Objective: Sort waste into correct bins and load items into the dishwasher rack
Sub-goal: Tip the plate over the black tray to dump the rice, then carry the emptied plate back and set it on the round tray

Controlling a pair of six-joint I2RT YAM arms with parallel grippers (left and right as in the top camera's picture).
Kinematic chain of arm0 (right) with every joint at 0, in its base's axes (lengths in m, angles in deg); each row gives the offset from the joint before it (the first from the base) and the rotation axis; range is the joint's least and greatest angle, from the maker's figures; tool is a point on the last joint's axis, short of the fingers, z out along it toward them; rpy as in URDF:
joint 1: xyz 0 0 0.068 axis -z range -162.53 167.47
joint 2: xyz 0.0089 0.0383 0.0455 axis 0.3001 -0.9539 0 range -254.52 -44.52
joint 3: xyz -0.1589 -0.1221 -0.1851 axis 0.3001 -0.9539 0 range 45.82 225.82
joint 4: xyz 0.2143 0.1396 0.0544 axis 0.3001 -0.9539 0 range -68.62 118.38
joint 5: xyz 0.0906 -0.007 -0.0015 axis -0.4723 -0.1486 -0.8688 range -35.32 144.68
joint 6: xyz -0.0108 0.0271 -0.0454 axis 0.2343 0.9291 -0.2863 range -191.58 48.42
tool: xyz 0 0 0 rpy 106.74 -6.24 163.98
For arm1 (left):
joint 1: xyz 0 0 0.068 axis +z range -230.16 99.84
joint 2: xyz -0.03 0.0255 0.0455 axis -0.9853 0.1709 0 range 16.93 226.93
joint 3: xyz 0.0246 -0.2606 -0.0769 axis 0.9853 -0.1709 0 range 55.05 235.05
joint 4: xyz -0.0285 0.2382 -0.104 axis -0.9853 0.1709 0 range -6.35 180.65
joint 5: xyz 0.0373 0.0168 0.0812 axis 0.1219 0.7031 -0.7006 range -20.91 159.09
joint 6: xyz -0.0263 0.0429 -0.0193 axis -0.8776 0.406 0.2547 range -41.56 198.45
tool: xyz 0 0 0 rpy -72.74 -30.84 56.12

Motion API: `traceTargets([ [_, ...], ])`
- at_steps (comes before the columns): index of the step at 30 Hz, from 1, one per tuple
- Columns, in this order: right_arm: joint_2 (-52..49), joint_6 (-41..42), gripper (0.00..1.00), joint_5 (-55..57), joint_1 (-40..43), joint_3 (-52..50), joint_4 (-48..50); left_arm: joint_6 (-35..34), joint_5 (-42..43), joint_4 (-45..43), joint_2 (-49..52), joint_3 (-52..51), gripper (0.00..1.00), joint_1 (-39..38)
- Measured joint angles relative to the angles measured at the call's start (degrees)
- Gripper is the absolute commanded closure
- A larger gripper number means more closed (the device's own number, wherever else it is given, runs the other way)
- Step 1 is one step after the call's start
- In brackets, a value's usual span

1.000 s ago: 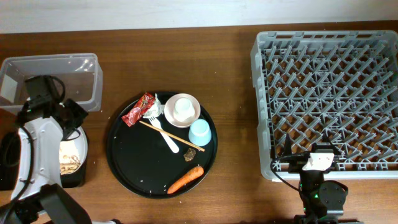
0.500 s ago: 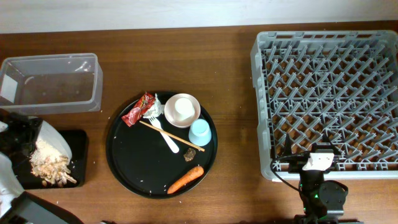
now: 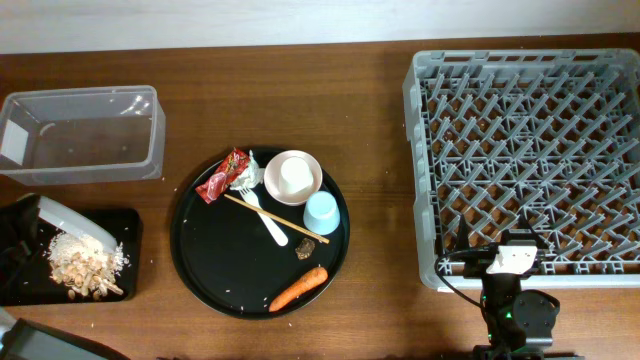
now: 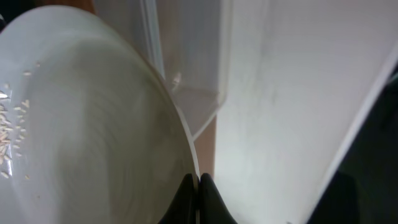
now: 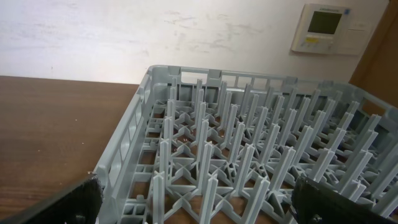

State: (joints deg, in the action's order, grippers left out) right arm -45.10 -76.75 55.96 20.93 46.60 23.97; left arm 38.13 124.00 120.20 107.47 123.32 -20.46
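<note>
The white plate, now tipped on edge over the tray, will be released by my left gripper on the bare part of the round black tray (image 3: 222, 247) beside the fork.
My left gripper (image 4: 198, 190) is shut on the rim of the white plate (image 4: 93, 124), which is tipped on edge over the shallow black tray (image 3: 128, 225) at the far left. In the overhead view the plate (image 3: 62, 217) leans above a pile of rice with brown scraps (image 3: 85, 267) lying in that tray. A few grains cling to the plate. The clear tub (image 3: 80, 135) stands just behind. My right gripper (image 5: 205, 205) is open and empty at the near edge of the grey rack (image 3: 530, 165).
The round black tray (image 3: 215, 270) holds a red wrapper (image 3: 222, 175), crumpled paper (image 3: 247, 170), a bowl (image 3: 308, 168) with a small white cup (image 3: 292, 178) inside, a blue cup (image 3: 322, 212), a fork (image 3: 268, 222), chopsticks (image 3: 290, 228), brown scraps (image 3: 306, 248) and a carrot (image 3: 298, 288).
My left arm swung left and tipped the plate steeply. The rice slid off the plate into the shallow black tray. The right arm has not moved.
</note>
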Motion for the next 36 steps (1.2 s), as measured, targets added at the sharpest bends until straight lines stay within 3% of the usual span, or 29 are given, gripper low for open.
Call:
traceTargets([
  [11,0.00,0.02,0.01,0.02,0.00,0.00,0.00,-5.86,9.44,-0.26,0.00,0.07,0.99,2.32],
  [20,0.00,0.00,0.01,0.00,0.00,0.00,0.00,-5.95,9.20,-1.33,0.00,0.15,0.99,2.54],
  [26,0.00,0.00,0.01,0.00,0.00,0.00,0.00,-2.08,3.78,-0.66,0.00,0.37,0.99,3.41],
  [30,0.00,0.00,0.01,0.00,0.00,0.00,0.00,-0.90,6.64,-6.45,0.00,0.42,0.99,3.48],
  [36,-0.02,0.02,0.01,0.00,0.00,0.00,0.00,-3.91,7.78,-1.11,0.00,1.05,0.99,3.52],
])
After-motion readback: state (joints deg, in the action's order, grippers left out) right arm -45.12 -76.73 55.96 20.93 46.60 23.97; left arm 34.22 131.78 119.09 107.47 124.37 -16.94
